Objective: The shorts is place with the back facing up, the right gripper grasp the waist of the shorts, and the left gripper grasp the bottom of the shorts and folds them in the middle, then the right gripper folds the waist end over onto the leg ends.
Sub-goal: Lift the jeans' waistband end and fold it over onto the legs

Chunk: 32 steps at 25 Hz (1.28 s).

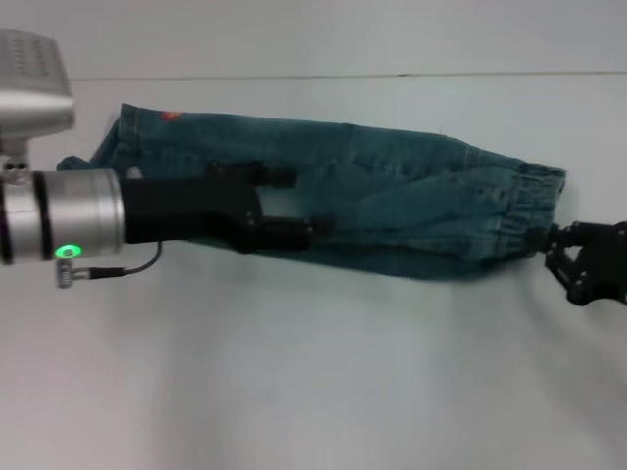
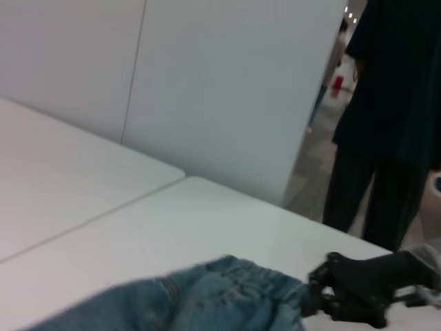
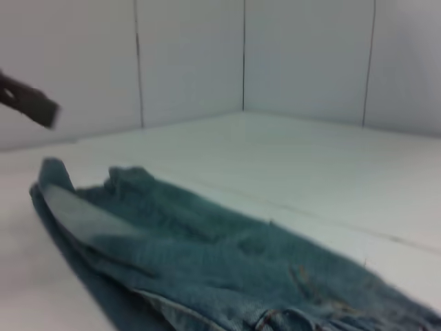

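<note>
I will close my left gripper on the middle of the blue denim jeans (image 1: 315,200), roughly halfway from the waist to the leg ends.
The blue denim jeans (image 1: 392,206) lie folded lengthwise across the white table (image 1: 294,372), with the elastic waist at the right end and the leg ends at the left. My left gripper (image 1: 294,204) hovers over the leg half, open, with denim showing between its black fingers. My right gripper (image 1: 546,245) sits at the waist's near corner, shut on the fabric edge. In the left wrist view the right gripper (image 2: 313,293) pinches the gathered waist of the jeans (image 2: 207,296). The right wrist view looks along the jeans (image 3: 207,255), with part of the left gripper (image 3: 27,103) beyond them.
Bare white tabletop runs in front of the jeans, and a table seam (image 1: 343,76) runs behind them. A person in dark clothes (image 2: 386,124) stands beyond the table's right side. White wall panels (image 3: 303,55) lie behind.
</note>
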Available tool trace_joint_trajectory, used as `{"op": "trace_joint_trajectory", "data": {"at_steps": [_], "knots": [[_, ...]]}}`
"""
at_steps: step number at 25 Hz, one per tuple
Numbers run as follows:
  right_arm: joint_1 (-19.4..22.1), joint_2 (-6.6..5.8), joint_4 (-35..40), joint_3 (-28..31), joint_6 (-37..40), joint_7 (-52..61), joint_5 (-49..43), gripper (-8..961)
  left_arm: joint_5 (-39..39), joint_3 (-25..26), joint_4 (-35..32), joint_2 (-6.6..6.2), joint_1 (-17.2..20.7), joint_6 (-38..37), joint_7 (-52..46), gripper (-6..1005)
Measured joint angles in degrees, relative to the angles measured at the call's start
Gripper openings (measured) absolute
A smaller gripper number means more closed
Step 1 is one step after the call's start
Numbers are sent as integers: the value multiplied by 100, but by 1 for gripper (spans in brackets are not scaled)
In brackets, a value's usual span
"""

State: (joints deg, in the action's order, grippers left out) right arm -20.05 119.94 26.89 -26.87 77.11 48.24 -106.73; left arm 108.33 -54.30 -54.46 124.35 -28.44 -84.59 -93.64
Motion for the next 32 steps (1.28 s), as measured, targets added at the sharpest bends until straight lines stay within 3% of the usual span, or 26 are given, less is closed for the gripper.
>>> {"op": "trace_joint_trajectory", "data": {"at_steps": [7, 17, 28, 32], "knots": [[187, 15, 814, 21, 786, 516, 110, 94, -1092, -288, 857, 12, -81, 1001, 876, 896], [332, 18, 2041, 24, 1671, 1331, 253, 41, -2027, -612, 2502, 27, -597, 2021, 2280, 883], [237, 23, 3099, -64, 2187, 2108, 330, 39, -2586, -739, 3398, 27, -786, 2306, 3155, 681], [91, 11, 3298, -234, 2323, 2334, 330, 38, -2655, -742, 3659, 27, -847, 2309, 3278, 496]]}}
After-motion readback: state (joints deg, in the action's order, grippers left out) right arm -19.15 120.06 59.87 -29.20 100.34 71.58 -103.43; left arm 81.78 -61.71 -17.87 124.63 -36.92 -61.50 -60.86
